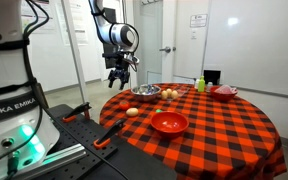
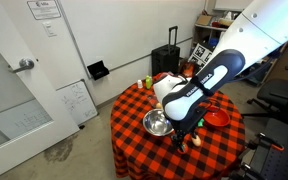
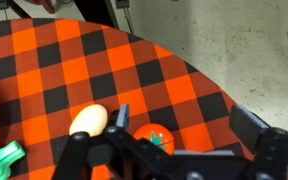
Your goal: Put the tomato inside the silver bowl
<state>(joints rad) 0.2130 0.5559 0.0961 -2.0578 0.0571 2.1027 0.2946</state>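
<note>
The tomato is beside the pale egg. Next, my gripper moves down to it and closes around the tomato's sides [image 1: 122, 100] [image 3: 154, 138], with its green stem between the fingers.
The tomato [image 3: 159, 138], small and orange-red with a green stem, lies on the checked cloth next to a pale egg [image 3: 89, 120], near the table's edge. My gripper [image 3: 184, 122] is open and empty and hangs above them. In the wrist view the tomato sits between the fingers, close to the left one. The silver bowl [image 1: 147, 92] stands on the table beyond the gripper [image 1: 121, 76]. It also shows in an exterior view [image 2: 157, 123], beside the arm. There the gripper [image 2: 187, 135] hangs just above the table edge.
A red bowl [image 1: 168, 122] stands near the table's front, and another red bowl [image 1: 224, 91] at the far side. A green bottle [image 1: 200, 84] and a black box [image 1: 211, 77] stand at the back. A green object [image 3: 4, 160] lies near the egg.
</note>
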